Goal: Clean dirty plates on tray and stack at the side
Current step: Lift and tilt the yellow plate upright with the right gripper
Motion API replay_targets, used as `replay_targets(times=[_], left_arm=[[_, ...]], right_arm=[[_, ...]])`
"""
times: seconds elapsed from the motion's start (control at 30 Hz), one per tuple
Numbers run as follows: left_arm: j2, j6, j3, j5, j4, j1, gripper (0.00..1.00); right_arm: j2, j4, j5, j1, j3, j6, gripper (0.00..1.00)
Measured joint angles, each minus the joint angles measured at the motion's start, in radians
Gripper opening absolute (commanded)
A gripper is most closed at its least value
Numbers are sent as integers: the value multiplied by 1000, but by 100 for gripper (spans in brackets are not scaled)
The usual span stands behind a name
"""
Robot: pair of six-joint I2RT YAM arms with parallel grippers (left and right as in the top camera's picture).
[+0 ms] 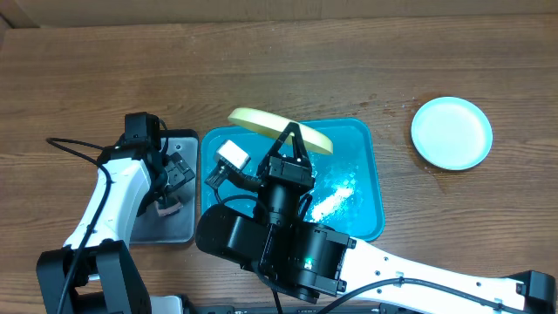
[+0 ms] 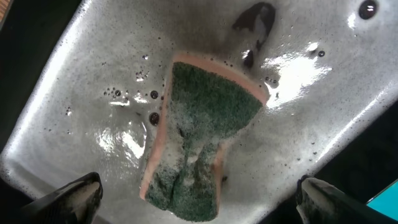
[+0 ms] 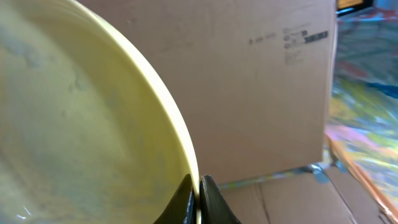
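Note:
Next, my right gripper lets go of the pale yellow-green plate so that it rests on top of the pale blue-white plate (image 1: 447,126).
My right gripper (image 1: 294,133) is shut on the rim of a pale yellow-green plate (image 1: 277,129) and holds it tilted on edge above the teal-blue tray (image 1: 370,187). The wrist view shows the rim pinched between the fingers (image 3: 198,186) and the plate's face (image 3: 81,124) filling the left. A pale blue-white plate (image 1: 452,133) lies flat on the table at the right. My left gripper (image 1: 167,179) is open over a green and pink sponge (image 2: 199,130), its fingers wide apart on either side (image 2: 199,199). The third plate is out of view.
The sponge lies in a wet, soapy grey metal tray (image 1: 179,228) left of the teal tray; its floor (image 2: 323,81) shows dark specks and a dark smear. The teal tray holds water and suds. A cardboard box (image 3: 261,81) stands behind the table.

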Motion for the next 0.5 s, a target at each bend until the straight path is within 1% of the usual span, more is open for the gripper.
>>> replay_targets(times=[0.13,0.23,0.3,0.4,0.5], left_arm=[[0,0,0,0,-1,0,100],[0,0,0,0,3,0,100],[0,0,0,0,4,0,100],[0,0,0,1,3,0,100],[0,0,0,4,4,0,100]], right_arm=[[0,68,5,-9,0,-10,4],[0,74,-25,-20,2,-10,4],[0,120,-20,-35,2,-15,4],[0,110,-34,-48,4,-30,4],[0,169,-22,-49,6,-44,4]])
